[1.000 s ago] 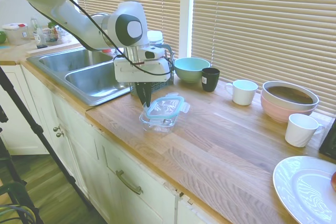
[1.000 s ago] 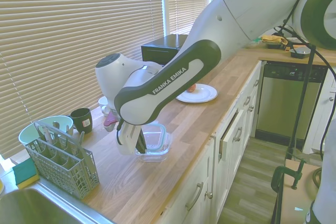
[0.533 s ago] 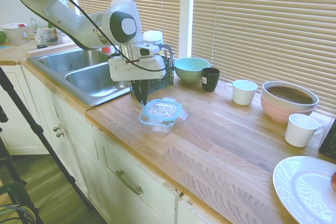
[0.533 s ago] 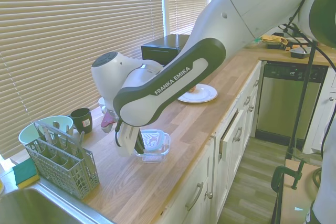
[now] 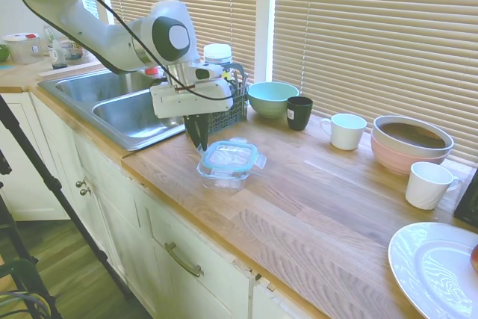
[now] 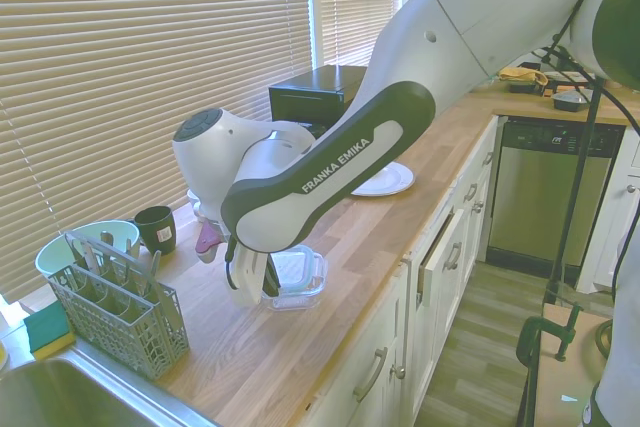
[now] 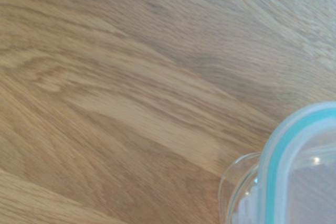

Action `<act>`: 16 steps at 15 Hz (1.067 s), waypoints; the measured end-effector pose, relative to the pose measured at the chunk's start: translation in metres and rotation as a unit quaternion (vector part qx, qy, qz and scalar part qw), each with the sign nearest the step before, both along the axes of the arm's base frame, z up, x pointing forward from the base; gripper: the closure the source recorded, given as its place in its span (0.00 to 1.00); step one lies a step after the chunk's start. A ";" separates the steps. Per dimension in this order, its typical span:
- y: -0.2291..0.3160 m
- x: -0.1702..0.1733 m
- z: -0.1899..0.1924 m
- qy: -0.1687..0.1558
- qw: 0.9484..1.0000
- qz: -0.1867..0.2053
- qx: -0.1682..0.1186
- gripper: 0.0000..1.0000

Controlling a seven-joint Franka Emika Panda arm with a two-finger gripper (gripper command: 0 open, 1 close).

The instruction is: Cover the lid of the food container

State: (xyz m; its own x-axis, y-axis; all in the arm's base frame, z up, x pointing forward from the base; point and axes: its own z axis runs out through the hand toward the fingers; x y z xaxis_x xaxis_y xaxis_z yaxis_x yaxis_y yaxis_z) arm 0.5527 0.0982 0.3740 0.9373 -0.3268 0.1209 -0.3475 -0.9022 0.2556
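Observation:
Next, my gripper lets go of the clear lid, lying flat on the rim of the see-through food container (image 5: 237, 164) that is near the sink.
The clear lid (image 5: 231, 155) with its teal rim lies flat on top of the small see-through food container (image 5: 224, 175), near the counter's front edge by the sink. My gripper (image 5: 199, 143) points down at the lid's sink-side edge, close to or touching it. From the other side, the lid (image 6: 296, 265) and the container (image 6: 302, 293) sit just behind the gripper (image 6: 268, 285), which partly hides them. One corner of the lid (image 7: 304, 171) over the container's rim (image 7: 233, 182) shows in the wrist view, above bare wood.
A grey utensil basket (image 5: 228, 110) stands just behind the gripper, with the steel sink (image 5: 127, 102) beside it. Along the blinds are a mint bowl (image 5: 272, 98), a black cup (image 5: 299, 112), a white mug (image 5: 347, 131) and stacked bowls (image 5: 412, 142). A white plate (image 5: 437, 267) lies at the near right.
The lid was tilted and offset over the container a second ago. It has dropped flat onto the container, and the gripper has shifted slightly toward the sink.

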 end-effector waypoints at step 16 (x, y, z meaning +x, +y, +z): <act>0.013 -0.024 -0.005 0.015 0.999 0.006 -0.045 1.00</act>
State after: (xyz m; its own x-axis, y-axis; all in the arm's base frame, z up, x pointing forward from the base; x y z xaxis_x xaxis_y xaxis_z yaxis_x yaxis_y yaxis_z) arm 0.5291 0.1114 0.3688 0.9448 -0.3044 0.1212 -0.3276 -0.8788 0.3469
